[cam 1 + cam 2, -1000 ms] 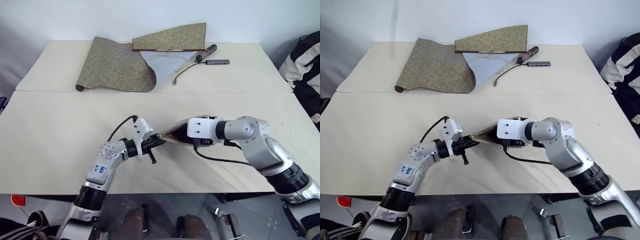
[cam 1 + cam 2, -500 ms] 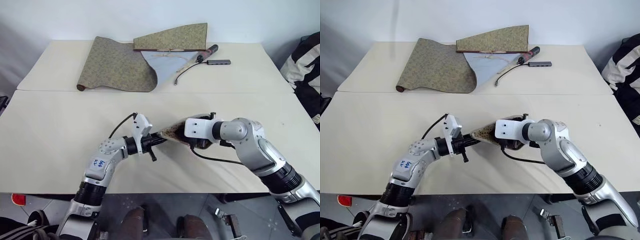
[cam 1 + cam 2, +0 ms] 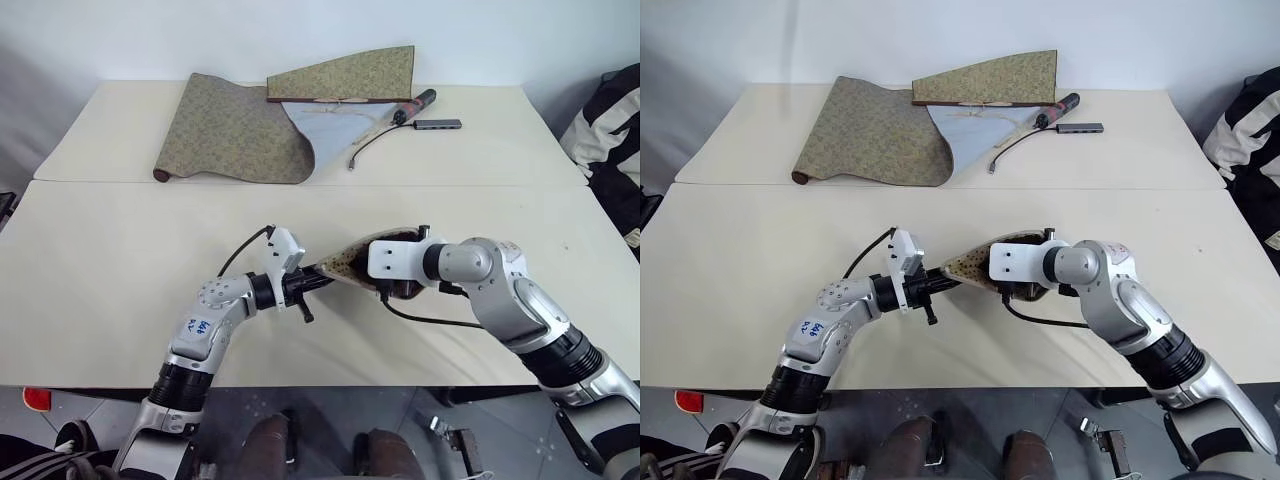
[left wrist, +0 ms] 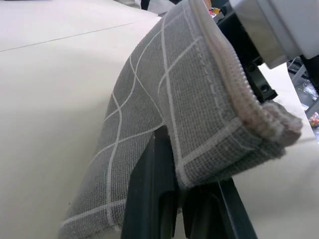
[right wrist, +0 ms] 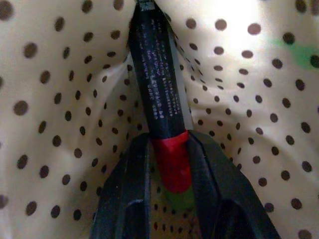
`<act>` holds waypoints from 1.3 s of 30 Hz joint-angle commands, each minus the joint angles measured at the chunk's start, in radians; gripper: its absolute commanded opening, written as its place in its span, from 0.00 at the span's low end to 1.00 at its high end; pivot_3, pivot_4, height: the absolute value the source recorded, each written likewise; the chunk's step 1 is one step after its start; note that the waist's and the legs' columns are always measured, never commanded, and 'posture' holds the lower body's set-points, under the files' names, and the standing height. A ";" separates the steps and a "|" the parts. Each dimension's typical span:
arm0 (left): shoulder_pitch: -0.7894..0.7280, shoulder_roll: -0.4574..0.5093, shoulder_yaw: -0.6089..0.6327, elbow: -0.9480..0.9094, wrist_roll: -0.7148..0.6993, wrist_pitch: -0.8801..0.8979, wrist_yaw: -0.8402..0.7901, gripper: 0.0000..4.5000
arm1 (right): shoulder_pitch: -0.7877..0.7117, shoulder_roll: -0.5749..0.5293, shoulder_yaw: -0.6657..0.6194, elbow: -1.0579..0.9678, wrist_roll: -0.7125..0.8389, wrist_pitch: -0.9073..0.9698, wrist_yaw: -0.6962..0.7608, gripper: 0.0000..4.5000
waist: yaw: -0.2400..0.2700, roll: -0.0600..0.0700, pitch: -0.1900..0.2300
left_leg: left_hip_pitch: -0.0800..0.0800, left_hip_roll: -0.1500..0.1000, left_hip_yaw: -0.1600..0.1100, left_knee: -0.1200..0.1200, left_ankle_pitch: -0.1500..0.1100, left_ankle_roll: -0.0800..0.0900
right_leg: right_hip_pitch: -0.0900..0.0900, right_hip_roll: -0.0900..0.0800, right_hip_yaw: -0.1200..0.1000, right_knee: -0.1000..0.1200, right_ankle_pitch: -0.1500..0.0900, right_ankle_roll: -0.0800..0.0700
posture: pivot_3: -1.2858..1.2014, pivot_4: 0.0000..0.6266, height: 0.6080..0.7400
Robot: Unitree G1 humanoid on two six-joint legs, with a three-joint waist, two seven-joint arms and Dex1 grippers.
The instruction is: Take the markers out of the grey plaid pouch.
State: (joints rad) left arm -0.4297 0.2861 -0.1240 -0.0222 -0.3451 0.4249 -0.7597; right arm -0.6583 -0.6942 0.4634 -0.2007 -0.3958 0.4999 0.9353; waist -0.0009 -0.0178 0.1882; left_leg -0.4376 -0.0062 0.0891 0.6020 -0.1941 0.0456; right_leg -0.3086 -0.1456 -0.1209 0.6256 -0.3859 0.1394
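The red-ended marker will go down from my right gripper onto the near table [image 3: 459, 251] next to the pouch's opening, straight below the grey hub.
The grey plaid pouch [image 3: 345, 264] is held up just above the near table, its mouth towards my right hand. My left gripper [image 4: 182, 199] is shut on the pouch's end fold, with plaid fabric [image 4: 199, 99] pinched between its black fingers. My right gripper [image 5: 170, 142] is inside the pouch, surrounded by tan dotted lining [image 5: 60, 99]. It is shut on a marker [image 5: 157, 84] with a black barrel and a red end. From the head views, the right hand's white housing [image 3: 395, 258] sits in the pouch mouth and hides the marker.
On the far table lie an olive-green patterned cloth scroll [image 3: 240, 125], a dark cylinder with a cable [image 3: 415, 100] and a small grey hub [image 3: 437, 124]. A black-and-white striped garment [image 3: 610, 130] hangs past the table's right edge. A seam [image 3: 300, 183] runs between the two tables.
The pouch mouth now arches a little higher over the right hand's housing. Both arms have stayed almost where they were.
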 commanded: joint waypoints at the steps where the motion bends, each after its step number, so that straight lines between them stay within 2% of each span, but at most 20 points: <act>1: -0.018 -0.008 0.036 -0.026 -0.045 0.003 -0.007 0.00 | -0.014 0.019 0.000 0.058 -0.047 0.017 -0.036 0.21 | 0.000 0.000 0.000 | 0.000 0.000 0.000 0.000 0.000 0.000 | 0.000 0.000 0.000 0.000 0.000 0.000 | 0.52 0.24 1.00; 5: -0.026 -0.007 0.034 -0.023 -0.037 0.005 -0.015 0.00 | -0.016 0.030 0.022 0.094 -0.075 -0.002 -0.036 0.21 | -0.001 0.000 0.000 | 0.000 0.000 0.000 0.000 0.000 0.000 | 0.000 0.000 0.000 0.000 0.000 0.000 | 0.52 0.24 1.00; 8: -0.024 -0.008 0.035 -0.027 -0.039 0.009 -0.019 0.00 | -0.016 0.036 0.020 0.101 -0.082 -0.008 -0.035 0.14 | -0.002 0.000 0.000 | 0.000 0.000 0.000 0.000 0.000 0.000 | 0.000 0.000 0.000 0.000 0.000 0.000 | 0.52 0.24 1.00; 10: -0.024 -0.005 0.033 -0.029 -0.035 0.007 -0.019 0.00 | -0.012 0.033 0.010 0.092 -0.080 -0.010 -0.031 0.14 | -0.002 0.000 0.000 | 0.000 0.000 0.000 0.000 0.000 0.000 | 0.000 0.000 0.000 0.000 0.000 0.000 | 0.52 0.24 1.00; 16: -0.029 0.002 0.029 -0.003 0.012 -0.044 0.004 0.00 | -0.021 0.043 -0.084 -0.047 0.060 0.053 0.064 0.14 | -0.001 0.000 0.000 | 0.000 0.000 0.000 0.000 0.000 0.000 | 0.000 0.000 0.000 0.000 0.000 0.000 | 0.52 0.24 1.00; 20: -0.040 -0.001 0.024 0.026 0.045 -0.079 0.022 0.00 | -0.059 -0.003 -0.144 -0.120 0.127 0.101 0.136 0.14 | 0.002 0.000 0.000 | 0.000 0.000 0.000 0.000 0.000 0.000 | 0.000 0.000 0.000 0.000 0.000 0.000 | 0.52 0.24 1.00; 23: -0.047 -0.008 0.019 0.042 0.052 -0.094 0.026 0.00 | -0.061 -0.032 -0.155 -0.135 0.154 0.107 0.160 0.14 | 0.003 0.000 0.000 | 0.000 0.000 0.000 0.000 0.000 0.000 | 0.000 0.000 0.000 0.000 0.000 0.000 | 0.52 0.24 1.00; 27: -0.039 -0.005 -0.012 0.036 0.074 -0.111 0.012 0.00 | -0.070 -0.012 -0.178 -0.130 0.191 0.130 0.135 0.14 | 0.000 0.000 0.000 | 0.000 0.000 0.000 0.000 0.000 0.000 | 0.000 0.000 0.000 0.000 0.000 0.000 | 0.52 0.24 1.00; 32: -0.051 -0.005 0.006 0.065 0.114 -0.149 0.060 0.00 | -0.044 -0.089 -0.182 -0.175 0.246 0.104 0.215 0.14 | 0.001 0.000 0.000 | 0.000 0.000 0.000 0.000 0.000 0.000 | 0.000 0.000 0.000 0.000 0.000 0.000 | 0.52 0.24 1.00; 39: -0.075 0.013 0.054 0.139 0.143 -0.204 0.116 0.00 | -0.048 -0.133 -0.318 -0.191 0.413 0.137 0.261 0.14 | 0.003 0.000 0.000 | 0.000 0.000 0.000 0.000 0.000 0.000 | 0.000 -0.001 -0.001 0.000 0.000 0.000 | 0.52 0.24 1.00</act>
State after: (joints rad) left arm -0.4927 0.2968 -0.0848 0.1096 -0.2161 0.2439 -0.6639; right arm -0.6951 -0.8266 0.2013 -0.3282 -0.0520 0.6295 1.1789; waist 0.0020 -0.0178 0.1883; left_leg -0.4378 -0.0063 0.0890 0.6021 -0.1943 0.0459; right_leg -0.3084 -0.1465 -0.1219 0.6251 -0.3858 0.1396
